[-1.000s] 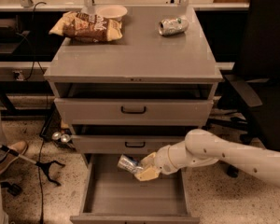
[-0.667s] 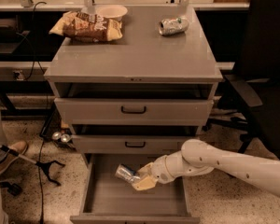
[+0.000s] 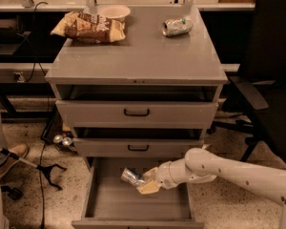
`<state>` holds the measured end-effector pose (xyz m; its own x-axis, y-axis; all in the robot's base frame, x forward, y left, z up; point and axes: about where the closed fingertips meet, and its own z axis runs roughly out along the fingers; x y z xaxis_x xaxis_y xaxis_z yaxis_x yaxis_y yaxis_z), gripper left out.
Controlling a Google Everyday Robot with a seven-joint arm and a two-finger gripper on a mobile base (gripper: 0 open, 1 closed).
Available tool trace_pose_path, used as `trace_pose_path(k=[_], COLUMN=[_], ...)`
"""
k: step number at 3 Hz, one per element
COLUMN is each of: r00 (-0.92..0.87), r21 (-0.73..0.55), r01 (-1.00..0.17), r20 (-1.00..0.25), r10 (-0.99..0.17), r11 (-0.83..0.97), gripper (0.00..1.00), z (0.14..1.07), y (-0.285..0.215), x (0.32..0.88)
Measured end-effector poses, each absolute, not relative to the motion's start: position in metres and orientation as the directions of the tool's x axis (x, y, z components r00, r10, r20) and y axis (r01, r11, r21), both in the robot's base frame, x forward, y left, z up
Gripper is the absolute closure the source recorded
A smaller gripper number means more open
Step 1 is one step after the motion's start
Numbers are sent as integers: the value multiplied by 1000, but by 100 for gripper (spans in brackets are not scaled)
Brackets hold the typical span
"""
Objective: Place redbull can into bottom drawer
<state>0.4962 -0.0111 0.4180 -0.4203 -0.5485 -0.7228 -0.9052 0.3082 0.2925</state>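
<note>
The redbull can will be released on the grey bottom near the middle of the bottom drawer (image 3: 132, 192).
The bottom drawer (image 3: 133, 205) is pulled out, and its flat grey floor shows. My gripper (image 3: 145, 182) reaches in from the right on a white arm and hangs over the middle of the drawer. It is shut on the redbull can (image 3: 132, 177), a slim silver can that lies tilted with its shiny end pointing left, just above the drawer floor.
On the cabinet top (image 3: 138, 56) lie a brown-and-yellow snack bag (image 3: 90, 27), a white bowl (image 3: 113, 12) and a fatter silver can (image 3: 177, 26) on its side. The two upper drawers stand slightly open. A black chair (image 3: 271, 80) is at right. A person's shoe (image 3: 9, 155) is at left.
My gripper has moved lower into the bottom drawer with the can in it. The rest of the scene has not moved.
</note>
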Motion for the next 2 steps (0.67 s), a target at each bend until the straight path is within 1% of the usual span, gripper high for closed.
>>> trace_pose_path(k=[1,2], r00=[-424,-471], r21=[264,276], r01=[-899,-870], r20=[-726,-709], r10=[-541,-524], r11=[351,408], gripper=[100,100], z=[368,294], y=[-21,-33], x=[520,539])
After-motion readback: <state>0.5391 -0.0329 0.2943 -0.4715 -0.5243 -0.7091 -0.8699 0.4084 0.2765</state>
